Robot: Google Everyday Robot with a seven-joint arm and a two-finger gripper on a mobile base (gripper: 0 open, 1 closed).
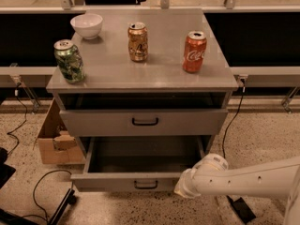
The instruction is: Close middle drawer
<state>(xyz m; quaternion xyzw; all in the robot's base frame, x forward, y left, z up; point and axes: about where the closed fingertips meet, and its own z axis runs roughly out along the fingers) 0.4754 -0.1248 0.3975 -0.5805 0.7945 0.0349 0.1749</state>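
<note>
My gripper will let go of the middle drawer with its front panel pushed back toward the cabinet (143,168), below the taller drawer.
The middle drawer (112,182) is a grey metal tray with a low front panel and a small black loop handle (146,184). It stands pulled out partway from the grey cabinet (140,74), and its tray looks empty. My gripper (185,189) is at the end of the white arm that comes in from the right. It sits against the right end of the drawer's front panel. Above it, the drawer with the taller front panel (187,122) is nearly shut. A third drawer is hidden.
On the cabinet top stand a green can (69,61), a gold can (138,41), a red cola can (194,51) and a white bowl (86,25). An open cardboard box (54,142) sits left of the cabinet. Black cables (40,193) lie on the floor at lower left.
</note>
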